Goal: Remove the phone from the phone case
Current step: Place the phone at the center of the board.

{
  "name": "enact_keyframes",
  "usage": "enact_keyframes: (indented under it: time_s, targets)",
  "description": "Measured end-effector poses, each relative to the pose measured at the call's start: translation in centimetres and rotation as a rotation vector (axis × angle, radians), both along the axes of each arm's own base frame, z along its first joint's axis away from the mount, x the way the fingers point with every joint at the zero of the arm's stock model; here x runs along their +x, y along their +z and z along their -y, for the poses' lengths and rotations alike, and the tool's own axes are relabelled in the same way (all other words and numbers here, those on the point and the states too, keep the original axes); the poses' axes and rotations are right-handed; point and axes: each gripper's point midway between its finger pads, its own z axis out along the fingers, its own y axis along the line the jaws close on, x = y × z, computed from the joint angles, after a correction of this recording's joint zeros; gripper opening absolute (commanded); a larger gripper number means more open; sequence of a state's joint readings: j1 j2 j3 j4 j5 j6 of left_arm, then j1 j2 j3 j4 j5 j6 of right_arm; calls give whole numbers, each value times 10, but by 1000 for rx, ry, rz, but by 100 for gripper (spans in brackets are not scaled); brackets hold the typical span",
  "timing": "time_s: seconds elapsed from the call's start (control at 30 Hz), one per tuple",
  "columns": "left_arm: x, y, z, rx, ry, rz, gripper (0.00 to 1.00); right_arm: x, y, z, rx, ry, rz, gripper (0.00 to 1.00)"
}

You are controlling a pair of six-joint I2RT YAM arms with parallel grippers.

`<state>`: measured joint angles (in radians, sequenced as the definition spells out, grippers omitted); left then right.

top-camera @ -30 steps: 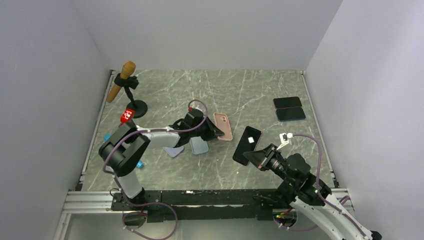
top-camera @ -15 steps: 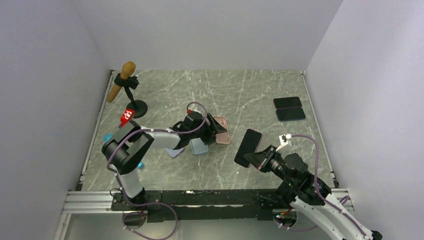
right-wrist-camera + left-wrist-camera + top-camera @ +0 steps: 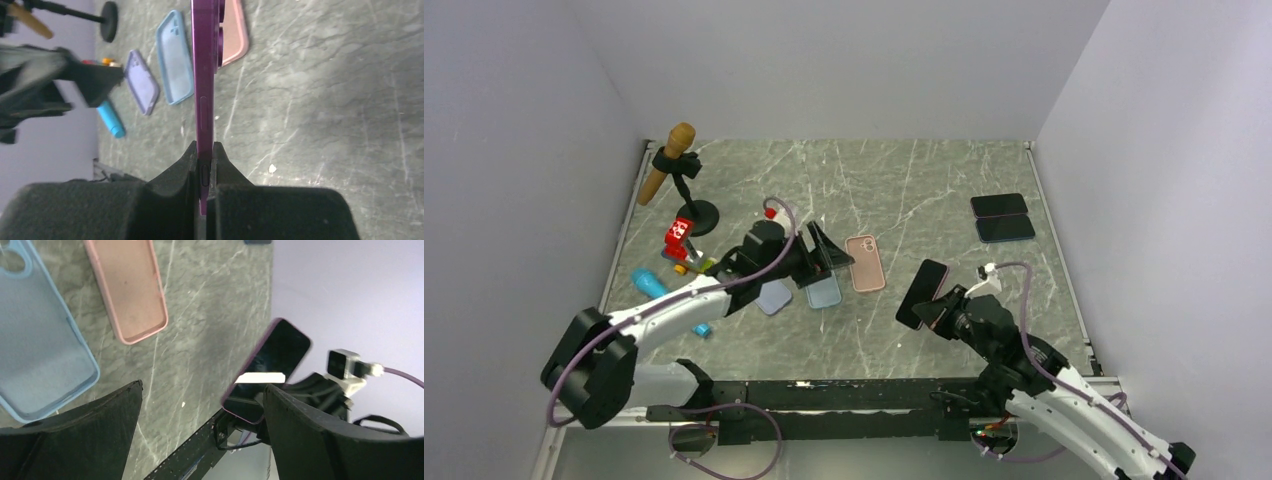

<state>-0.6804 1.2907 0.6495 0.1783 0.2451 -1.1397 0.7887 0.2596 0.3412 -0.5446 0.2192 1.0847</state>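
Note:
The robot's right gripper should release the purple phone, now held tilted off the table, on the table (image 3: 1012, 252), against the near edge of the nearer dark phone.
The purple phone (image 3: 922, 292) is held off the table, tilted, its lower end pinched in my right gripper (image 3: 941, 311), which is shut on it; in the right wrist view the phone (image 3: 203, 75) runs edge-on up from the gripper (image 3: 204, 150). The empty pink phone case (image 3: 865, 262) lies flat on the table, open side up, also in the left wrist view (image 3: 131, 290). My left gripper (image 3: 832, 255) hovers just left of the case, open with nothing between its fingers (image 3: 202, 387), apart from the case.
A light blue case (image 3: 823, 290) and a lavender case (image 3: 775, 296) lie under the left arm. Two dark phones (image 3: 1001, 205) (image 3: 1005, 228) rest at the back right. A microphone on a stand (image 3: 669, 160), a red item (image 3: 678, 232) and a blue marker (image 3: 648, 282) sit on the left.
My left gripper opened, let go of the pink case and drew back to the left; the case now lies flat. The right gripper kept the phone, shifting slightly.

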Motion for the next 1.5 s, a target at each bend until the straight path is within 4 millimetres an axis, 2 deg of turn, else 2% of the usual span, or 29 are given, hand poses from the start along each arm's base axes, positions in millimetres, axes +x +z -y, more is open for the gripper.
enact_keyframes:
  time_s: [0.13, 0.27, 0.3, 0.37, 0.43, 0.5, 0.57, 0.67, 0.87, 1.1, 1.23, 1.37, 1.4, 1.5]
  targets:
    - [12, 37, -16, 36, -41, 107, 92, 15, -14, 3, -62, -70, -34, 0]
    - [35, 115, -25, 94, -54, 325, 92, 40, -23, 14, -84, -174, -72, 0]
    - [37, 142, -28, 102, -59, 408, 92, 49, -26, 23, -88, -223, -94, 0]
    - [35, 184, -36, 114, -54, 550, 92, 71, -31, 47, -77, -343, -137, 0]
    - [28, 217, -50, 139, -34, 689, 91, 89, -36, 75, -55, -463, -170, 0]
    - [20, 232, -65, 181, -11, 781, 92, 99, -37, 103, -34, -571, -183, 0]
    - [15, 236, -77, 223, 9, 839, 91, 107, -35, 130, -16, -676, -174, 0]
    - [11, 231, -90, 292, 19, 878, 90, 114, -35, 164, 14, -795, -175, 0]
    - [10, 221, -96, 357, 1, 895, 88, 121, -56, 208, 90, -947, -216, 0]
    - [8, 219, -93, 366, -26, 905, 85, 128, -90, 232, 135, -1005, -296, 0]
    - [5, 218, -90, 355, -46, 907, 84, 148, -93, 243, 190, -997, -295, 0]
    - [5, 216, -88, 349, -62, 902, 84, 174, -95, 249, 229, -954, -287, 4]
    - [7, 215, -88, 350, -63, 898, 84, 180, -96, 250, 239, -941, -285, 6]
    - [9, 210, -90, 353, -63, 885, 83, 192, -97, 250, 260, -910, -279, 28]
